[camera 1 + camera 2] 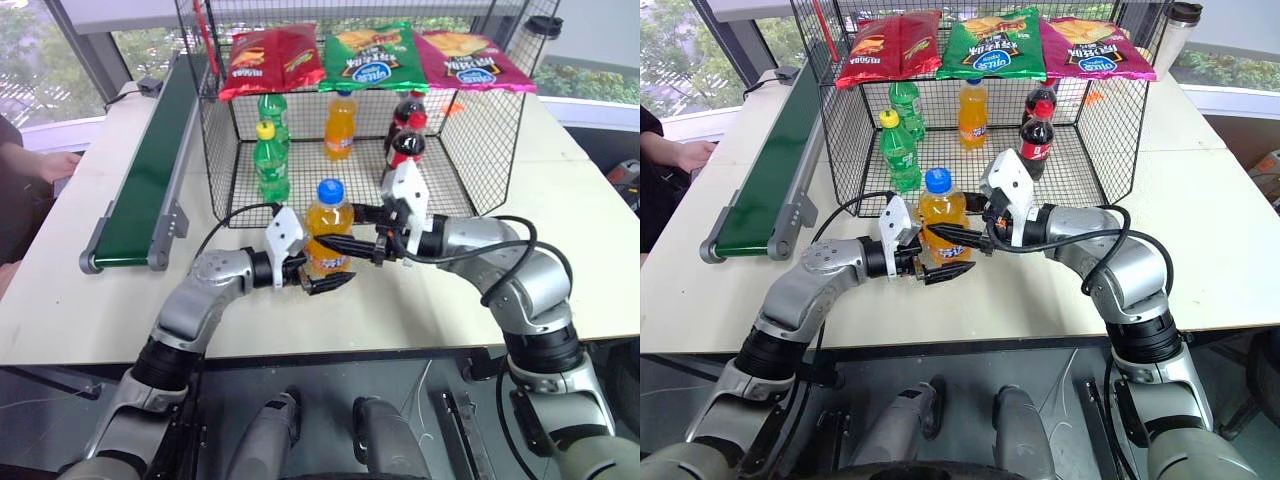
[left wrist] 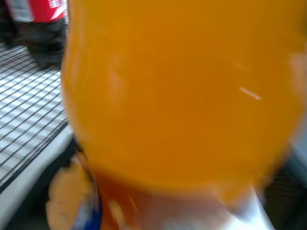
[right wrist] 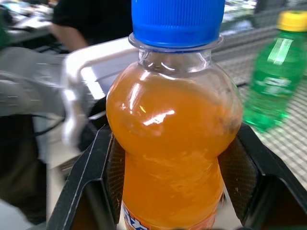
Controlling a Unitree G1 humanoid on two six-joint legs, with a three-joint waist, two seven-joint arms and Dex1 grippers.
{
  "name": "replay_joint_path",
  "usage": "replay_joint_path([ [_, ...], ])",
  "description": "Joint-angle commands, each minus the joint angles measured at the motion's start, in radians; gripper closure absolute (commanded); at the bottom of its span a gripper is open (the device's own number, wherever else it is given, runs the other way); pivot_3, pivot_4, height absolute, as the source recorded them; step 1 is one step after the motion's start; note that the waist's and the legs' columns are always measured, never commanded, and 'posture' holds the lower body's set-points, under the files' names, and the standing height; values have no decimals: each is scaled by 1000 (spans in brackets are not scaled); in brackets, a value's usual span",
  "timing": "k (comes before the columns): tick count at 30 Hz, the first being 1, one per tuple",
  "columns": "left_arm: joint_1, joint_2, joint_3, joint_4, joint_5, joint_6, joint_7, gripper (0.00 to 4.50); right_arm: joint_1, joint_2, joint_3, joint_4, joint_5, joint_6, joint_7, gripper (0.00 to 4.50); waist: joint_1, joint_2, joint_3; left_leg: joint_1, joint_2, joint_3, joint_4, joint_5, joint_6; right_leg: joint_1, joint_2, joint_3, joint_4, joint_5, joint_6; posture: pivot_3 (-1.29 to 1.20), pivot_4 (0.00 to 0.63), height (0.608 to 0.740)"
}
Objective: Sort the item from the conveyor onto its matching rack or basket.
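My right gripper will let go of the orange soda bottle on the bottom of the cage (image 1: 339,203), in front of the other orange bottle.
The item, an orange soda bottle (image 1: 328,218) with a blue cap, stands upright in the air just in front of the rack (image 1: 470,150), a black wire-mesh cage. My right gripper (image 1: 336,239) comes in from the right and is shut on the bottle's upper body; in the right wrist view its pads (image 3: 108,167) press both sides of the bottle (image 3: 172,129). My left gripper (image 1: 325,278) reaches in from the left, open around the bottle's lower part. The conveyor (image 1: 150,170), a dark green belt, runs along the table's left side.
Inside the cage stand green bottles (image 1: 270,160), an orange bottle (image 1: 340,125) and cola bottles (image 1: 407,140). Three chip bags (image 1: 372,55) lie on its top shelf. A person's hand (image 1: 50,165) rests at the far left. The white table (image 1: 560,260) extends to the right.
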Motion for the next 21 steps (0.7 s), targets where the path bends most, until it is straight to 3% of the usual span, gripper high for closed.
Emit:
replay_joint_path([
  [1, 0, -13, 14, -15, 33, -34, 49, 29, -35, 11, -18, -25, -8, -34, -18, 2322, 0, 0, 0, 0, 0, 0, 0, 0, 0, 0, 0, 0, 0, 0, 0, 0, 150, 738],
  [11, 115, 32, 125, -72, 38, -6, 162, 29, -111, 87, -34, 161, -148, -144, -172, 2322, -2, 0, 0, 2, 0, 0, 1, 0, 0, -1, 0, 0, 6, 0, 0, 0, 150, 738],
  [21, 193, -66, 229, -147, 55, -3, 383, 29, -300, 236, -62, 587, -293, -401, -340, 2322, -4, 0, 0, 3, -1, 1, 1, 1, 0, -1, 1, 1, 7, 2, 3, 0, 150, 738],
])
